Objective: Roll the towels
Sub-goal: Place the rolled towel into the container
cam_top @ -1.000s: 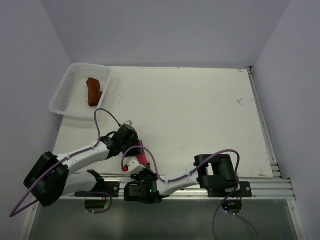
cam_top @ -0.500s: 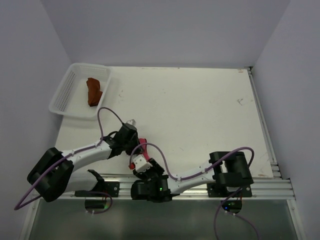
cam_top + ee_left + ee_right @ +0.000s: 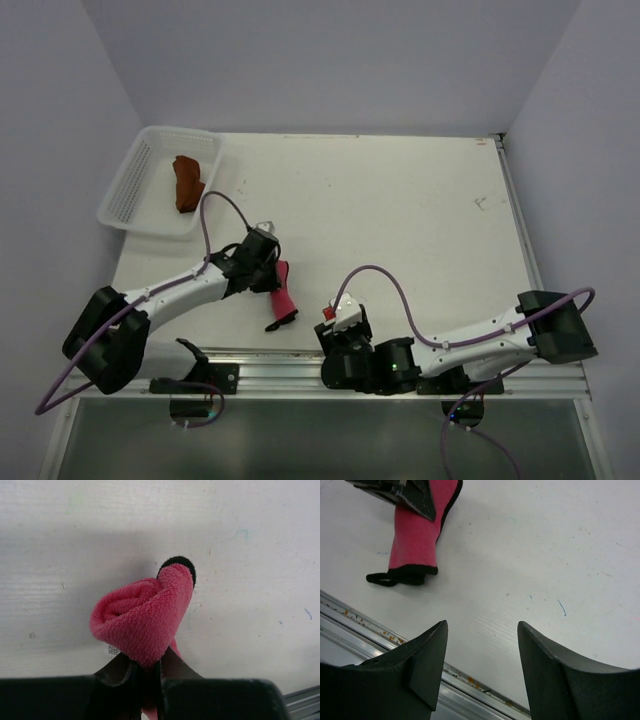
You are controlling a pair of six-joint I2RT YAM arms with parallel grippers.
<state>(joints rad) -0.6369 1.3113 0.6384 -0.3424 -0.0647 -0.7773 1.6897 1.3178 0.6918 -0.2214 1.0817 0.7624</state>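
My left gripper is going to release the pink-red towel in the white mesh basket point(image 3: 166, 194), next to the rust-orange towel.
The pink-red towel point(image 3: 282, 290) is rolled into a tube with dark edging and a small loop at its near end. My left gripper point(image 3: 270, 270) is shut on its far end. In the left wrist view the roll point(image 3: 145, 620) bulges just beyond the closed jaws of my left gripper point(image 3: 150, 666). My right gripper point(image 3: 336, 312) stands open and empty to the right of the roll, near the table's front edge. In the right wrist view the roll point(image 3: 417, 535) lies well beyond my right gripper point(image 3: 482, 626). The rust-orange towel point(image 3: 186, 182) lies in the basket.
A white mesh basket point(image 3: 125, 195) sits at the far left corner of the white table point(image 3: 400, 220). A metal rail point(image 3: 370, 625) runs along the near edge, right under my right gripper.
My right gripper opened, let go of the pink towel and swung away to the right. My left gripper closed on the roll and shifted slightly away from the front edge.
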